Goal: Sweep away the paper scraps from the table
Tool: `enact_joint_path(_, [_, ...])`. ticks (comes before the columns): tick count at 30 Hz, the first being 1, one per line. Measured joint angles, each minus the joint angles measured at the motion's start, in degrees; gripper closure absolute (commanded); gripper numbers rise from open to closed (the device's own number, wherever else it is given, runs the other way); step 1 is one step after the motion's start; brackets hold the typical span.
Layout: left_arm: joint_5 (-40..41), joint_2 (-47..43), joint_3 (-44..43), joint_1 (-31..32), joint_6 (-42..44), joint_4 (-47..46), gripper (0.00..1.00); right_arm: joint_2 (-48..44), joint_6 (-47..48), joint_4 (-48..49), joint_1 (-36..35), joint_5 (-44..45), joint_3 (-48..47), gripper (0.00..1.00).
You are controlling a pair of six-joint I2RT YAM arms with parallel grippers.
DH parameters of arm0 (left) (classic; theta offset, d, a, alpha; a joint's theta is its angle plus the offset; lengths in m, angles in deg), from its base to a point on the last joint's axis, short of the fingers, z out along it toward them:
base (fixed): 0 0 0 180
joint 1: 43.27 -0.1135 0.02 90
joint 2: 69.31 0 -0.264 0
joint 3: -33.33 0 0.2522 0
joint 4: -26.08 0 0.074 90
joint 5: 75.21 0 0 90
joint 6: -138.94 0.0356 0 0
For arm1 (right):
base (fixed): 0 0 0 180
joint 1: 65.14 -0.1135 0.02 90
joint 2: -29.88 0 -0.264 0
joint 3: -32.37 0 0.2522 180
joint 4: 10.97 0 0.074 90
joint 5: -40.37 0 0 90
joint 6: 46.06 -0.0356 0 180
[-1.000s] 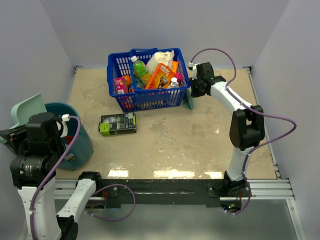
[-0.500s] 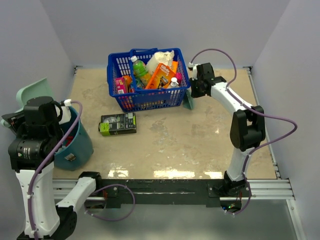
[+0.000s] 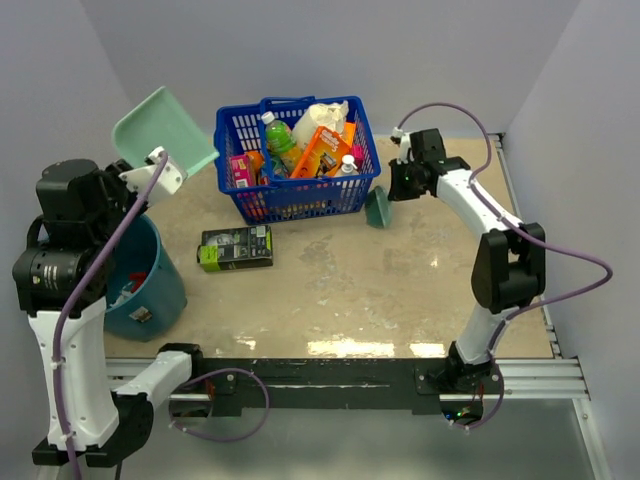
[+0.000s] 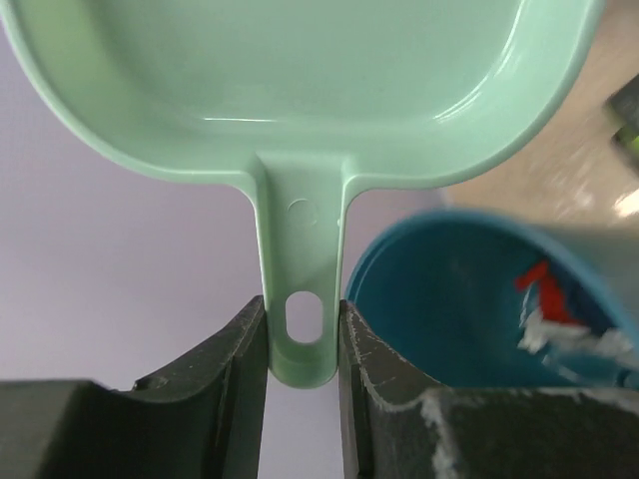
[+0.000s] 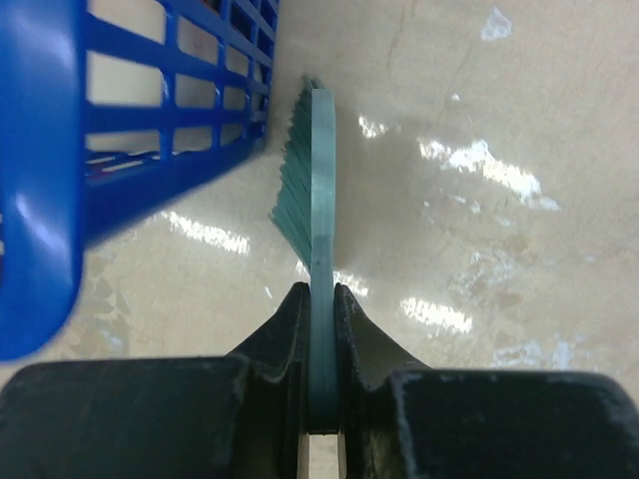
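Observation:
The robot's right gripper needs to release the teal brush on the bare table (image 3: 433, 260) between the blue basket and the elbow of that gripper's arm.
My left gripper (image 3: 158, 172) is shut on the handle of the mint-green dustpan (image 3: 164, 130), held up in the air at the table's far left; the handle (image 4: 298, 329) sits between my fingers and the pan looks empty. Red and white paper scraps (image 4: 547, 304) lie inside the teal bucket (image 3: 150, 270) below it; they also show in the top view (image 3: 128, 290). My right gripper (image 3: 392, 188) is shut on the teal brush (image 3: 378, 208), its bristles (image 5: 298, 190) close to the blue basket's right side. No scraps show on the beige table (image 3: 400, 270).
A blue basket (image 3: 297, 160) full of bottles and packets stands at the back centre. A flat black-and-green packet (image 3: 235, 247) lies on the table left of centre. The bucket stands at the table's left front corner.
My left arm has moved the dustpan to the right and toward the back, over the table's far left. My right gripper with the brush has shifted slightly right and nearer.

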Motion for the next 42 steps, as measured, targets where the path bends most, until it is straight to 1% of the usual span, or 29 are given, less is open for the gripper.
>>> enact_joint_path(4, [-15.91,5.16,-3.37,0.0,-4.15,-1.25,1.0,-3.13,-1.29,-2.03,2.67,-1.36,1.92,1.0])
enact_joint_path(5, [-21.03,7.82,-5.51,0.0,-5.33,-1.14,1.0,-3.93,-1.51,-2.82,3.06,-1.49,2.23,1.0])
enact_joint_path(7, [-27.91,11.65,-7.87,0.42,-7.48,-1.79,1.0,-5.46,-1.68,-3.98,4.72,-1.6,2.73,1.0])
enact_joint_path(9, [-31.67,15.89,-8.79,3.74,-9.46,-2.21,1.0,-7.19,-1.84,-5.42,6.27,-1.46,3.02,1.0])
enact_joint_path(12, [-34.07,21.33,-6.88,14.34,-11.15,-2.08,1.0,-10.38,-1.86,-7.43,8.66,-1.07,3.02,1.0])
enact_joint_path(16, [-35.21,25.24,1.22,29.11,-11.52,-2.36,1.0,-15.26,-1.51,-9.11,12.13,-0.5,3.02,1.0])
enact_joint_path(19, [-35.45,26.18,6.45,36.61,-10.49,-2.75,1.0,-17.97,-0.33,-10.16,14.75,0.48,3.02,1.0])
enact_joint_path(21, [-35.5,26.67,9.29,39.71,-9.66,-3.41,1.0,-19.47,1.66,-10.49,16.22,1.36,3.13,1.0])
enact_joint_path(24, [-35.28,28.5,12.52,41.27,-8.74,-4.87,1.0,-20.83,6.95,-11.15,17.31,2.43,3.32,1.0])
enact_joint_path(29, [-33.68,34.56,17.64,41.38,-9.51,-8.02,1.0,-22.45,19.23,-11.34,17.09,3.1,4.24,1.0])
enact_joint_path(32, [-32.46,37.35,21.27,41.38,-10.84,-10.08,1.0,-24.04,26.58,-9.55,17.07,4.63,6.08,1.0])
enact_joint_path(36, [-29.97,37.83,24.59,41.38,-12.28,-12.44,1.0,-25.86,35.8,-4.9,17.07,5.9,9.66,1.0])
enact_joint_path(42, [-26.34,37.86,27.43,41.38,-13.14,-15.93,1.0,-27.17,50.03,6.25,15.5,9.33,19.56,1.0])
